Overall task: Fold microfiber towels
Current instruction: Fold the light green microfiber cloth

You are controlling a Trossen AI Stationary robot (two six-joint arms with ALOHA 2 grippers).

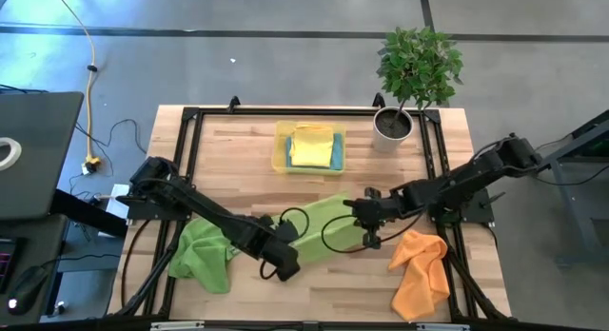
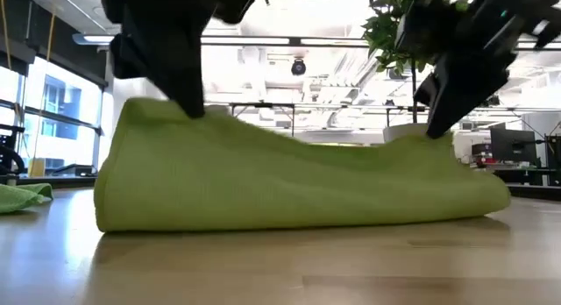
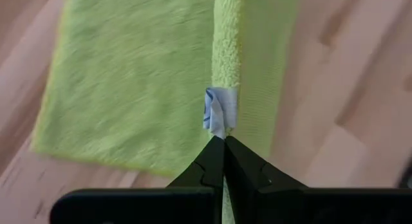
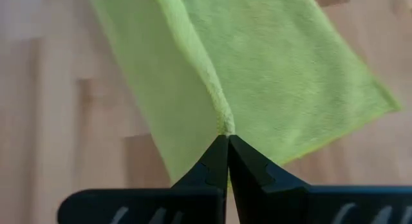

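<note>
Next, my left gripper sets the green towel free and lets go of it on the mid-table wood (image 1: 318,228) that lies in front of the yellow tray.
A green microfiber towel (image 1: 322,228) lies mid-table between my two grippers. In the low view (image 2: 289,182) its top edge is raised and its lower part rests on the wood. My left gripper (image 1: 288,255) is shut on it at the near left, as the left wrist view (image 3: 224,139) shows. My right gripper (image 1: 369,231) is shut on it at the right, as the right wrist view (image 4: 228,137) shows. A second green towel (image 1: 200,257) lies crumpled at the near left. An orange towel (image 1: 421,266) lies at the near right. A yellow towel (image 1: 310,143) lies on a blue one (image 1: 337,152) in the yellow tray. My left gripper pinches the green towel's raised edge (image 3: 225,76) between its two fingers, right at the white and blue label (image 3: 217,113). The edge runs straight away from the fingertips. The towel hangs from the hold, with its lower part on the table. My right gripper pinches a raised ridge of the green towel (image 4: 222,118) between its two fingertips. The ridge runs away from the fingers, and cloth falls to both sides of it. The towel's lower part lies on the table.
The translucent yellow tray (image 1: 280,160) stands at the far middle. A potted plant (image 1: 409,74) stands at the far right corner. A black frame rail (image 1: 285,112) borders the table. Bare wood (image 1: 324,293) lies near the front edge.
</note>
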